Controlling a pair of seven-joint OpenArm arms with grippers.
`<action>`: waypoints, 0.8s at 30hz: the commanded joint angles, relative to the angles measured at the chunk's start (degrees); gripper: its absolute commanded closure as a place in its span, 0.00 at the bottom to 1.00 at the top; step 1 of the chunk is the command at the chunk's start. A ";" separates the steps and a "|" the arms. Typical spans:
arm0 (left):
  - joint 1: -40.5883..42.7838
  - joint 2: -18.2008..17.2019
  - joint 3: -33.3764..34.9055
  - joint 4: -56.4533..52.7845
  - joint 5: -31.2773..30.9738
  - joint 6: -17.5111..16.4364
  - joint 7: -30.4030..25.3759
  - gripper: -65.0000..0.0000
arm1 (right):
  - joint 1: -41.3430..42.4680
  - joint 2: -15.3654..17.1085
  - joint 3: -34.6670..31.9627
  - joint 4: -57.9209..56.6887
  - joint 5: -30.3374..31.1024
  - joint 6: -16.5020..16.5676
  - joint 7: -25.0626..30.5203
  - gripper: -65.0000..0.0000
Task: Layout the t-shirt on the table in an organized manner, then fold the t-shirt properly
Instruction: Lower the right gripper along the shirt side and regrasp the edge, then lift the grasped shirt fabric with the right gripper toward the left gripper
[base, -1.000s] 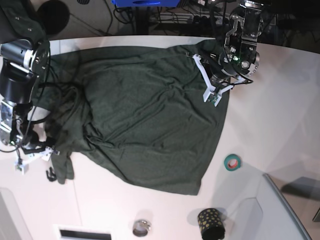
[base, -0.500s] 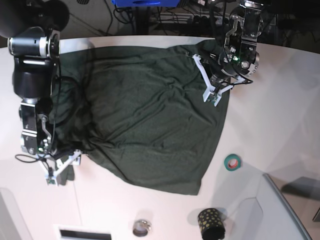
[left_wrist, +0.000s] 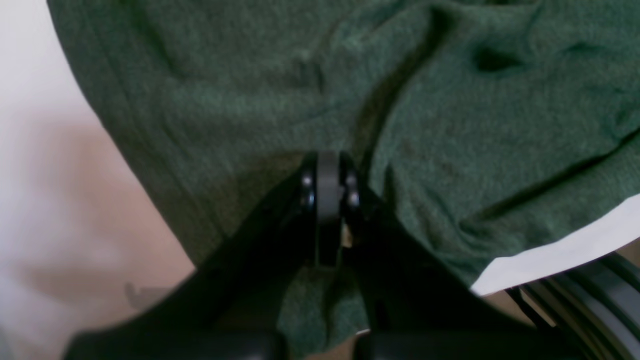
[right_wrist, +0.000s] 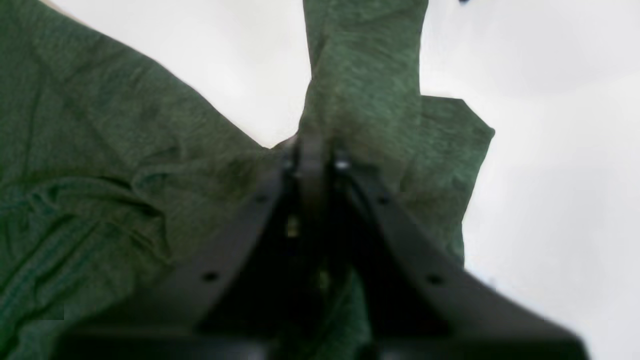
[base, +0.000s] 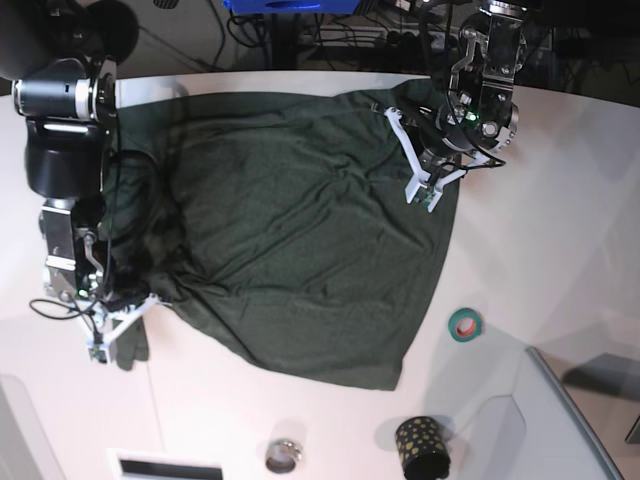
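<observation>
The right gripper needs to release the raised fold on the dark green t-shirt's flat body (base: 265, 153), toward its middle.
The dark green t-shirt (base: 300, 230) lies spread and wrinkled across the white table (base: 540, 220). My left gripper (base: 424, 197) sits at the shirt's right edge, near the far corner. In the left wrist view this gripper (left_wrist: 327, 190) is shut, with t-shirt (left_wrist: 450, 125) fabric pinched at its tips. My right gripper (base: 100, 348) is at the bunched lower-left part of the shirt. Seen from the right wrist, the right gripper (right_wrist: 312, 155) is shut on a raised fold of t-shirt (right_wrist: 360, 75), with bare table (right_wrist: 550, 150) beside it.
A teal tape roll (base: 463, 323) lies right of the shirt's hem. A black dotted cup (base: 421, 447) and a small metal ring (base: 283, 456) stand near the front edge. A grey bin corner (base: 570, 420) fills the front right. Cables lie beyond the table's far edge.
My right gripper has gone from open to shut on the shirt's lower-left fabric, after swinging in from the left edge. The left arm has not moved.
</observation>
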 joint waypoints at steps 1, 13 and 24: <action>-0.20 -0.16 -0.09 0.85 -0.45 0.16 -0.79 1.00 | 1.57 0.27 -0.04 1.35 0.40 0.19 1.07 0.98; -0.28 -0.16 -0.09 0.93 -0.45 0.16 -0.71 1.00 | -12.76 -2.55 -0.13 34.75 0.48 8.27 -9.92 1.00; -0.64 -0.16 -0.09 0.93 -0.45 0.16 -0.62 1.00 | -37.38 -6.41 -12.87 66.31 0.48 25.33 -20.82 1.00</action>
